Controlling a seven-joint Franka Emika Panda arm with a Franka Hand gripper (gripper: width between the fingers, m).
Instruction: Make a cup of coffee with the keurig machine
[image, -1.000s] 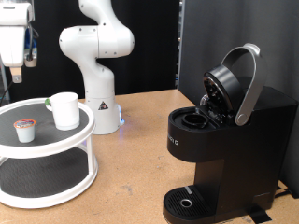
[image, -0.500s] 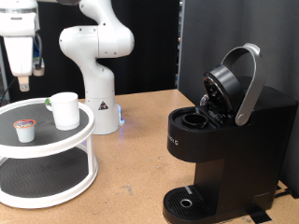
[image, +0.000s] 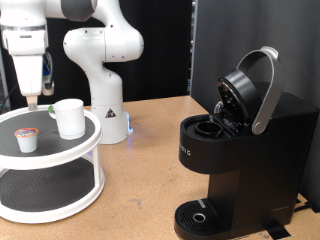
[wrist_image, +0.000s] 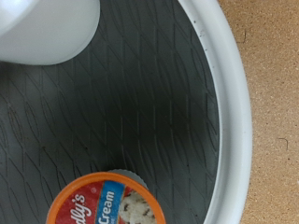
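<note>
The upper part of the coffee pod (image: 26, 133) (wrist_image: 106, 203), beside the white cup on the rack, will be gripped by my gripper as it closes around the pod's printed lid.
The white cup (image: 69, 117) stands on the top tier of a white two-tier round rack (image: 88, 150) at the exterior view's left. A small coffee pod (image: 26, 139) with a printed lid sits next to it. The black keurig machine (image: 240, 160) stands at the right with its lid (image: 243, 92) raised and the pod chamber open. My gripper (image: 32, 97) hangs above the rack's left side, over the pod and beside the cup. The wrist view shows the cup (wrist_image: 47, 28) and the pod (wrist_image: 105, 203) below on the dark mat; my fingers do not show there.
The white robot base (image: 105, 90) stands behind the rack on the wooden tabletop (image: 150, 170). A black backdrop (image: 230, 40) rises behind the machine. The rack has a lower tier (image: 45, 190). Its white rim (wrist_image: 229, 103) borders the mat in the wrist view.
My gripper has moved right and down from the upper left corner to above the rack's top tier. The cup, the pod and the machine have not moved.
</note>
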